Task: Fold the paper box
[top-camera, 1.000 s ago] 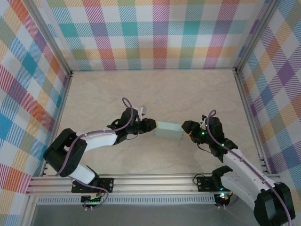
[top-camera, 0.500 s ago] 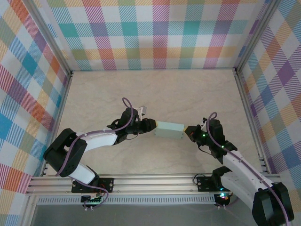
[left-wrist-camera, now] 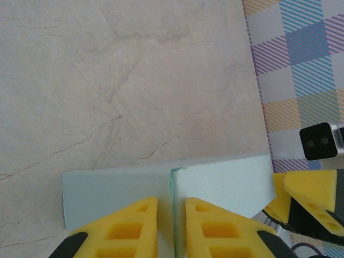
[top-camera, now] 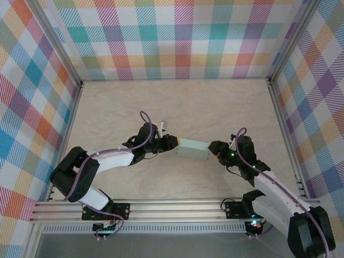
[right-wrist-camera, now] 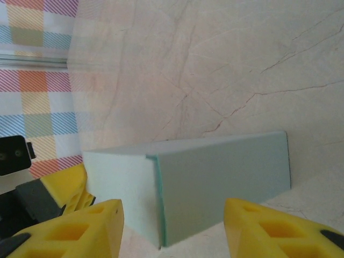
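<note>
My right gripper needs to grip the paper box across its top [top-camera: 202, 145] and lay it flat, because the box stands on its narrow side and my right gripper faces its end.
The paper box [top-camera: 193, 149] is a small closed pale mint-green block lying on the marble table, between the two arms. My left gripper [top-camera: 174, 144] is at its left end. In the left wrist view the yellow fingers [left-wrist-camera: 126, 228] stand nearly together, with a raised card edge of the box [left-wrist-camera: 226, 177] pinched in the narrow gap of the left gripper [left-wrist-camera: 172, 220]. My right gripper [top-camera: 215, 149] is at the box's right end. In the right wrist view it [right-wrist-camera: 172, 231] is open, its fingers spread less wide than the box [right-wrist-camera: 215, 177] and not touching it.
Plaid walls [top-camera: 183, 37] close in the table [top-camera: 177, 107] at the back and on both sides. An aluminium rail [top-camera: 172, 207] runs along the near edge by the arm bases. Bare marble lies behind the box.
The right gripper drew back a little from the box's right end, then came close to it again. The left arm and the box have hardly moved.
</note>
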